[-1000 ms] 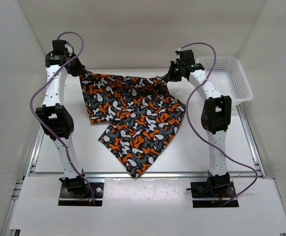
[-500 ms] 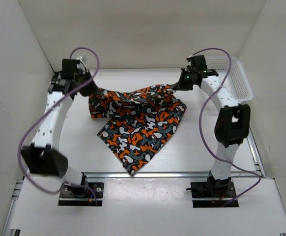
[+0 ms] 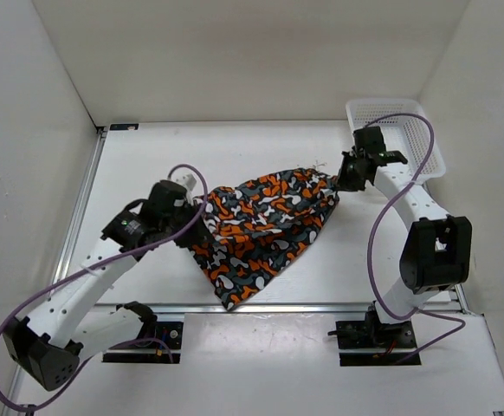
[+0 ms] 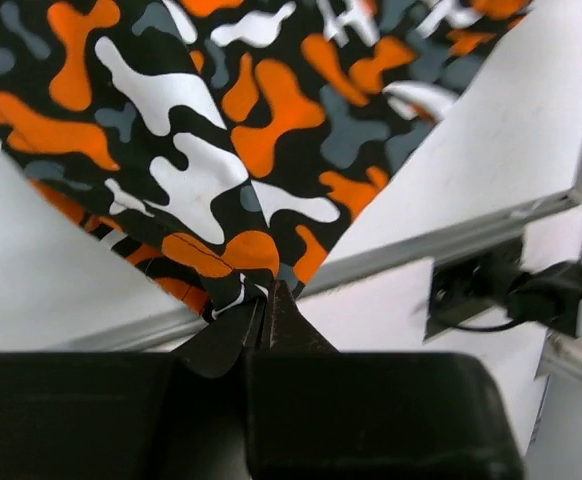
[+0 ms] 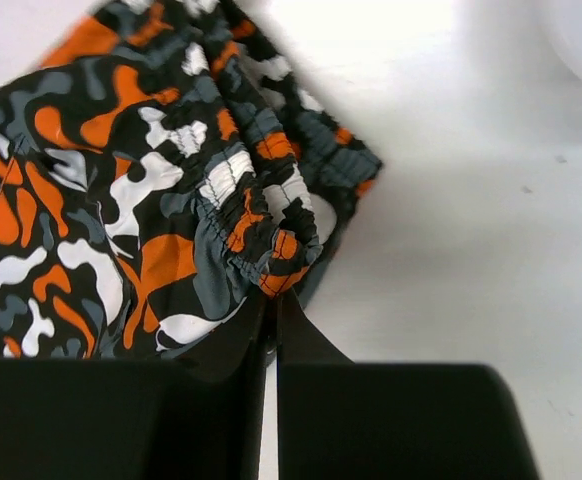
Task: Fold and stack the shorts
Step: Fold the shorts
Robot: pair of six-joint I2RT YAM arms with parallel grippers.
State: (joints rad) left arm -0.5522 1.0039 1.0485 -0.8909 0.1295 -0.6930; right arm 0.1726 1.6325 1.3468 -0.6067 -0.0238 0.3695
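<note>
My left fingers hold the shorts' edge far from their slanted tip near the front bar, so they should open and take the lower leg nearer the tip (image 3: 245,270).
The camouflage shorts (image 3: 261,227), orange, black, grey and white, lie bunched in the middle of the table, tapering to a point near the front rail. My left gripper (image 3: 202,227) is shut on the shorts' left edge; in the left wrist view its jaws (image 4: 264,300) pinch a fold of the shorts (image 4: 221,150). My right gripper (image 3: 345,180) is shut on the gathered waistband at the shorts' upper right corner; the right wrist view shows the gripper (image 5: 273,295) clamping the elastic of the shorts (image 5: 151,200).
A white mesh basket (image 3: 403,130) stands at the back right, just behind my right arm. The metal front rail (image 3: 261,306) runs along the table's near edge under the shorts' tip. White walls enclose the left, back and right sides.
Both grippers have come toward the front with the shorts. The left one swung far forward and inward, and the raised, spread cloth now lies bunched and narrower on the table.
</note>
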